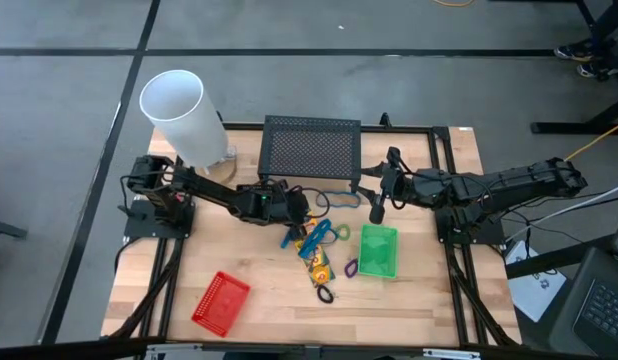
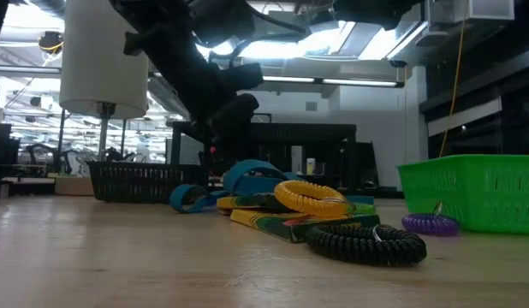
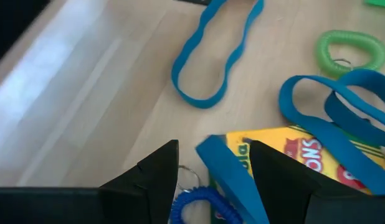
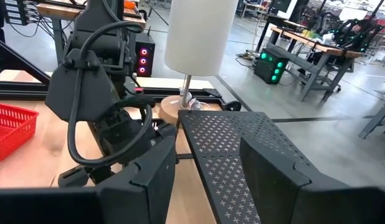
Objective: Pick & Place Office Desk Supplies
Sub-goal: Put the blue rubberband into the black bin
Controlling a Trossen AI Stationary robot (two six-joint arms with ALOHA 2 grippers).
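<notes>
I should next use my left gripper to grab the blue strip beside the crayon box by the strip's end (image 1: 285,241) closest to the red basket.
The supplies lie heaped at the table's middle (image 1: 315,245): a yellow-and-green crayon box (image 3: 304,155), blue bands (image 3: 342,106), a blue loop (image 3: 208,59) and a green coil (image 3: 351,50). The low view shows an orange coil (image 2: 312,197), a black coil (image 2: 367,242) and a purple coil (image 2: 430,224). My left gripper (image 1: 294,215) is open just above the heap's far-left side. Its fingers stand on either side of a blue strip (image 3: 227,177) and a blue coil (image 3: 195,205) without clearly touching them. My right gripper (image 1: 377,210) is open and empty, above the table beyond the green basket (image 1: 379,252).
A red basket (image 1: 221,302) lies at the near left. A small black basket (image 2: 140,180) stands behind the heap. The wide black mesh stand (image 1: 311,150) and the big white cylinder (image 1: 179,115) stand at the far edge. Bare wood lies between the red basket and the heap.
</notes>
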